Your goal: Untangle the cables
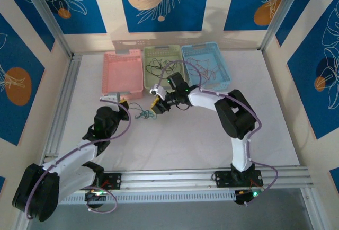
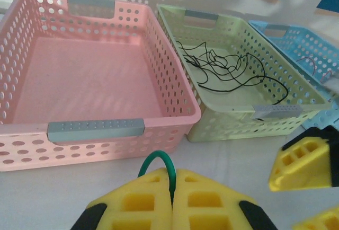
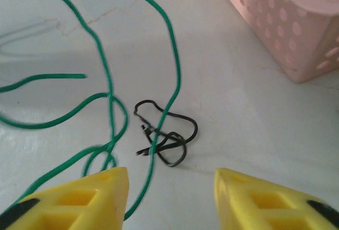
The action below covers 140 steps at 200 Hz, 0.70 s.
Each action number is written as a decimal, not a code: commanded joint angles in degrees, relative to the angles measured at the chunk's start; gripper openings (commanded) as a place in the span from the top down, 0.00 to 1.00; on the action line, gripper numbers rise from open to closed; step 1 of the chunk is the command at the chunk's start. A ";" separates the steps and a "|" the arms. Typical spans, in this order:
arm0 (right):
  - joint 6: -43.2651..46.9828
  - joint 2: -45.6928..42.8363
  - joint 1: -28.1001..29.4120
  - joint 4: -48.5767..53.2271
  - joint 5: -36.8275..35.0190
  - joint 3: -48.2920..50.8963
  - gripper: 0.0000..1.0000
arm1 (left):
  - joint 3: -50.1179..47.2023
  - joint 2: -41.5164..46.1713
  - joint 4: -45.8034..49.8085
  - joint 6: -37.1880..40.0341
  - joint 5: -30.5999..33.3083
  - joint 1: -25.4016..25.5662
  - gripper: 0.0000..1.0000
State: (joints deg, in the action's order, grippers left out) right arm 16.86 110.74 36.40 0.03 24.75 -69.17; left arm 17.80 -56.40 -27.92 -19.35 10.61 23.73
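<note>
The green cable from my left gripper lies over the black cable, so next my right gripper grabs the green cable's near part (image 3: 142,196) and pulls it clear.
On the white table lies a loose green cable (image 3: 172,65) in long loops, crossing through a small knotted black cable (image 3: 172,134). My right gripper (image 3: 170,187) hovers open just above this tangle, one yellow finger (image 3: 90,198) on either side of the green strand. My left gripper (image 2: 172,175) is shut on one end of the green cable (image 2: 159,157), which arches out between its yellow pads. From above, the left gripper (image 1: 124,103) and right gripper (image 1: 158,105) sit close together in front of the baskets, with the cables (image 1: 143,114) between them.
Three baskets stand in a row at the back: pink (image 1: 108,76) with nothing in it, pale green (image 1: 146,65) holding loose black wires (image 2: 222,68), and blue (image 1: 225,71) holding thin wires. The right gripper's yellow finger (image 2: 302,158) shows near the green basket's front corner.
</note>
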 commanded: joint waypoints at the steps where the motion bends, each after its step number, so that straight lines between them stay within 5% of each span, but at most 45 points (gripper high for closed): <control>1: 1.02 -4.46 1.86 -12.33 -1.99 4.08 0.38 | 0.79 -0.81 -0.73 -0.42 1.60 -0.52 1.00; 100: 5.97 1.51 3.11 -4.28 -1.60 -0.68 0.33 | 0.30 -0.01 -0.81 -0.48 2.29 -0.52 1.00; 140: 4.67 3.13 3.32 -4.22 -3.71 -2.68 0.56 | 0.21 -0.13 -1.22 -0.42 1.57 -0.53 1.00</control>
State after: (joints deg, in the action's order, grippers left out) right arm 21.45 112.86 39.42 -5.41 21.85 -69.43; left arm 17.80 -57.10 -27.88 -19.35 12.34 23.68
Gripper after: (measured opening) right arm 0.495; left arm 0.067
